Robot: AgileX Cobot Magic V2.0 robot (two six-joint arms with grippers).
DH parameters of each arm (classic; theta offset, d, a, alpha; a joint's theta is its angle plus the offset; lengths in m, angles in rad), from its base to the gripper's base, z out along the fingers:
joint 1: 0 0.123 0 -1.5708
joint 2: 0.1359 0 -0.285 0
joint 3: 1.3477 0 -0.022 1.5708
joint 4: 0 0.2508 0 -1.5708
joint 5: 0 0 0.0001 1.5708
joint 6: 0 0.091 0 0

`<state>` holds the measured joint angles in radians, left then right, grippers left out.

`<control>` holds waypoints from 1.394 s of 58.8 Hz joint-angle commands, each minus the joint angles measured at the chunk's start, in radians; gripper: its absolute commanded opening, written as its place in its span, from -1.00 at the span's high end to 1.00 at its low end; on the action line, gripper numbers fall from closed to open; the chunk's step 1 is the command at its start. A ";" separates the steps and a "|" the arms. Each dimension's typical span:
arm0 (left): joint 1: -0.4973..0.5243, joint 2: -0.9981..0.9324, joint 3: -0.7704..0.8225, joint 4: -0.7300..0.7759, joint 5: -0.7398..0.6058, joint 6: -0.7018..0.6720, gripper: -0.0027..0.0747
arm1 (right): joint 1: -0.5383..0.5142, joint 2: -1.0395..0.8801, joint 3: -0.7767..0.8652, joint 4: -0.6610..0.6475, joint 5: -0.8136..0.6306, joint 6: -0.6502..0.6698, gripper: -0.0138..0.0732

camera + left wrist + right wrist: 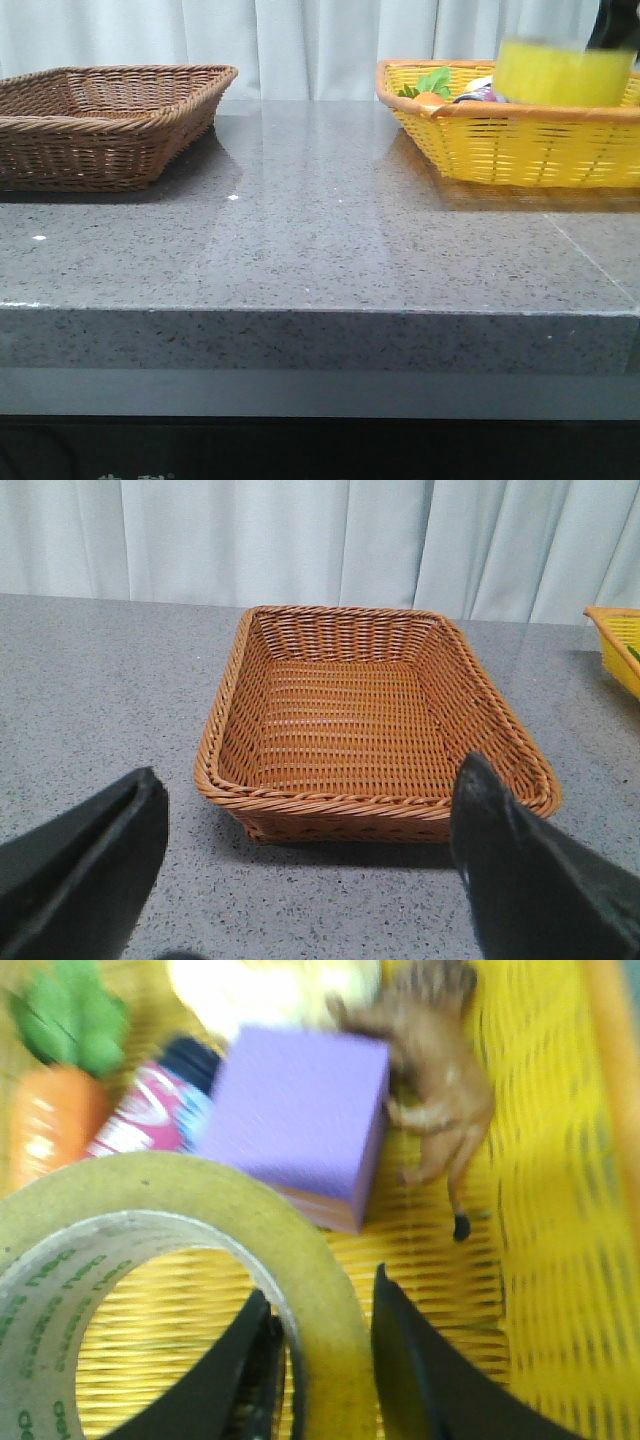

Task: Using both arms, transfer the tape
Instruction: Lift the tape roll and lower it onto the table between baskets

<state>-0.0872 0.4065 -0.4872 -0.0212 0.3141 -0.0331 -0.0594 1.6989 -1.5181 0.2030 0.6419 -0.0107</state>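
The robot's right gripper will set the tape down on the grey tabletop (271, 220) close to the front edge, nearer to the brown basket.
The tape (562, 72) is a thick yellow-green roll, blurred, held above the yellow basket (520, 145) at the far right. My right gripper (320, 1305) is shut on the roll's wall (325, 1300), one finger inside the white green-printed core (40, 1290) and one outside. Only a bit of the black right arm (615, 25) shows in the front view. My left gripper (305, 815) is open and empty, high over the table just in front of the brown basket (375, 710).
The brown wicker basket (100, 120) stands at the far left. The yellow basket holds a purple block (295, 1120), a toy carrot (50, 1120), a pink-labelled bottle (150, 1110) and a brown toy animal (435, 1070). Grey stone tabletop (320, 240) lies between the baskets.
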 commanded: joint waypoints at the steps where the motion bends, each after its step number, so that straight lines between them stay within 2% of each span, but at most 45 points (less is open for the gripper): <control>1: 0.001 0.011 -0.039 -0.001 -0.081 -0.011 -0.52 | 0.010 -0.138 -0.035 0.010 -0.080 -0.015 0.53; 9: 0.001 0.011 -0.039 -0.001 -0.081 -0.011 -0.52 | 0.089 -0.227 -0.035 0.010 -0.095 -0.072 0.53; 18: 0.001 0.011 -0.039 -0.001 -0.081 -0.011 -0.52 | 0.250 -0.287 -0.030 0.010 -0.092 -0.129 0.53; 29: 0.001 0.011 -0.039 -0.001 -0.081 -0.011 -0.51 | 0.468 -0.289 -0.013 0.010 -0.090 -0.173 0.53; 38: 0.001 0.011 -0.039 -0.001 -0.081 -0.011 -0.48 | 0.585 -0.272 0.085 0.010 -0.140 -0.176 0.53; 49: 0.001 0.011 -0.039 -0.001 -0.081 -0.011 -0.48 | 0.663 -0.202 0.225 0.010 -0.209 -0.176 0.53; 65: 0.001 0.011 -0.039 -0.001 -0.081 -0.011 -0.48 | 0.671 -0.094 0.264 0.021 -0.231 -0.176 0.51; 70: 0.001 0.011 -0.039 -0.001 -0.081 -0.011 -0.48 | 0.671 -0.085 0.264 0.025 -0.231 -0.176 0.40; 82: 0.001 0.011 -0.039 -0.001 -0.081 -0.011 -0.48 | 0.671 -0.095 0.264 0.026 -0.235 -0.176 -0.33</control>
<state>-0.0872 0.4065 -0.4872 -0.0212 0.3141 -0.0331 0.6118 1.6593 -1.2235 0.2158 0.4748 -0.1804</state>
